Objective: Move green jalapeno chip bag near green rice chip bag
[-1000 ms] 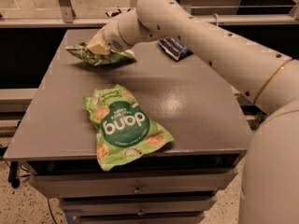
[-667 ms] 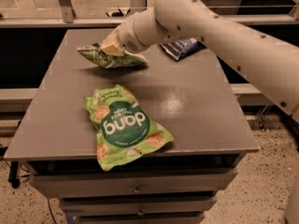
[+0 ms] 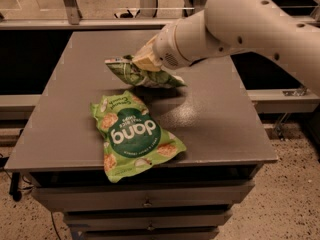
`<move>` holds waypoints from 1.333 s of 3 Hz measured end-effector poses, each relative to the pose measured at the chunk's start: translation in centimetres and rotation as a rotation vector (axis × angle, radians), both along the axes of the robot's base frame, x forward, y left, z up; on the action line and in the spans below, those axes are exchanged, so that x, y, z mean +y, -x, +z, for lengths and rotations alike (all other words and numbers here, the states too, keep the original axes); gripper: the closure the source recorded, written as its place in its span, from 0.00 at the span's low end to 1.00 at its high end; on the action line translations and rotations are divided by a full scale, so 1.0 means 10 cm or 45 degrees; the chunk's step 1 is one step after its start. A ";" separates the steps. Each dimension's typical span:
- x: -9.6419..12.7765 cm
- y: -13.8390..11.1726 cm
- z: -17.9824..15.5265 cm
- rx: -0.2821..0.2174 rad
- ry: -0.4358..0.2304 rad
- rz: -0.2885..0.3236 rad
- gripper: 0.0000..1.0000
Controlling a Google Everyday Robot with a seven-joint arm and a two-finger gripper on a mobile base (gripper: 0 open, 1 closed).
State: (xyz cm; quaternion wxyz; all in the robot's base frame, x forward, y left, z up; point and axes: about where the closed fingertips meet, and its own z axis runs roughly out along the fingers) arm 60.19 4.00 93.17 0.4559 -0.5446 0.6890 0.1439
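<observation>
The green jalapeno chip bag will leave my gripper when I let go of it against the green rice chip bag's side facing my arm (image 3: pixel 186 114).
The green jalapeno chip bag (image 3: pixel 136 75) is a small wrinkly olive-green bag with a pale top edge, held a little above the table's middle. My gripper (image 3: pixel 145 60) is shut on its top, coming in from the upper right. The green rice chip bag (image 3: pixel 134 134), bright lime green with a dark "dang" circle, lies flat near the table's front edge, just below the held bag. The two bags are close together but apart.
The grey table (image 3: pixel 215 119) sits on a drawer cabinet (image 3: pixel 145 204). My large white arm (image 3: pixel 250 24) spans the upper right. A railing (image 3: pixel 70 4) and floor lie behind the table. The dark blue chip bag is hidden.
The gripper has carried the jalapeno bag from the table's far left toward the middle and nearer the rice chip bag. The arm now hides the dark blue bag.
</observation>
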 end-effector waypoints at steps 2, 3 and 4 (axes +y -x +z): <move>-0.57 0.77 -0.01 0.115 0.091 -0.147 1.00; -0.83 1.03 -0.14 0.183 0.126 -0.248 1.00; -1.02 1.25 -0.37 0.239 0.131 -0.356 1.00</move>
